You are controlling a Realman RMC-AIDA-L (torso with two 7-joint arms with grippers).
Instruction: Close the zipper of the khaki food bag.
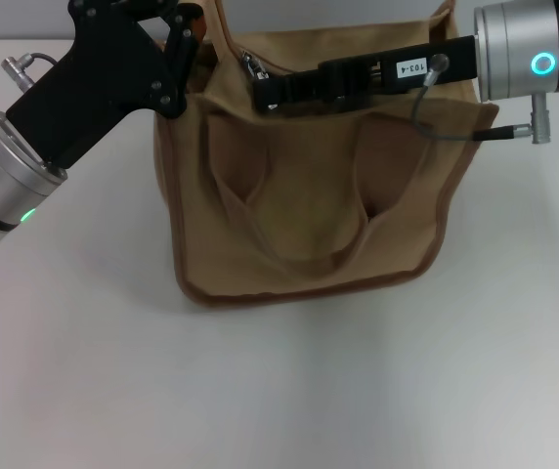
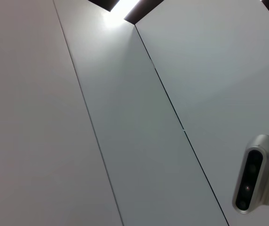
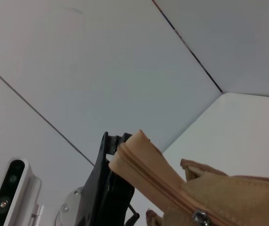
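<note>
Next, I release the silver slider with my right gripper near the end of the zipper track (image 1: 397,69) opposite my left gripper.
The khaki food bag (image 1: 309,215) stands in the middle of the white table, one handle loop hanging down its front. My left gripper (image 1: 184,61) is shut on the bag's top left corner; the right wrist view shows its black fingers (image 3: 107,188) at the end of the zipper (image 3: 158,181). My right gripper (image 1: 263,93) reaches in from the right across the bag's top and is shut at the silver slider (image 1: 253,66), which sits near the left end of the track. That slider (image 3: 200,217) also shows low in the right wrist view.
White table (image 1: 289,391) surrounds the bag, with bare room in front and to both sides. The left wrist view shows only grey wall panels and a silver camera unit (image 2: 257,174). A cable (image 1: 455,132) hangs from my right wrist over the bag.
</note>
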